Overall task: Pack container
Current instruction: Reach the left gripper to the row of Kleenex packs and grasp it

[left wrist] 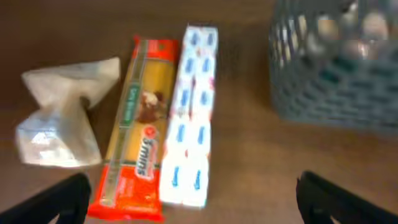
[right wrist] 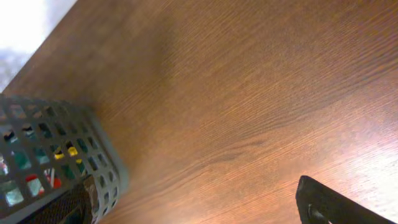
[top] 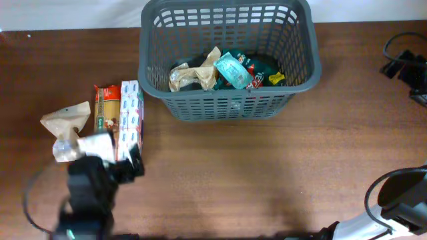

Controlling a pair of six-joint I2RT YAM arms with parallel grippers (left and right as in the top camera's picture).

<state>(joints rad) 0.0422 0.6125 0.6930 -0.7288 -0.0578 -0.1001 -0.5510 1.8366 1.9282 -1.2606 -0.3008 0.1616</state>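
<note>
My left gripper needs to next move over to the middle of the white-and-blue packet [top: 131, 118] [left wrist: 191, 107], which is beside the spaghetti packet, and then close on it there.
The dark grey slotted container [top: 298, 80] stands at the back middle of the table, holding several packets: a beige bag, a teal packet, dark and yellow ones. It also shows in the left wrist view [left wrist: 298, 93] and the right wrist view [right wrist: 109, 163]. Left of it lie a red-orange spaghetti packet [top: 105, 108], a white-and-blue packet [top: 131, 110] and a crumpled beige bag [top: 67, 123]. My left gripper [left wrist: 193, 202] is open and empty, hovering over the near ends of the spaghetti packet [left wrist: 138, 134] and white-blue packet [left wrist: 189, 118]. My right gripper [right wrist: 205, 208] is open and empty over bare wood.
The brown wooden table [top: 267, 173] spreads wide in front of the container. Black cables and gear [top: 407, 63] sit at the far right edge. The right arm's base [top: 400, 203] is at the front right corner.
</note>
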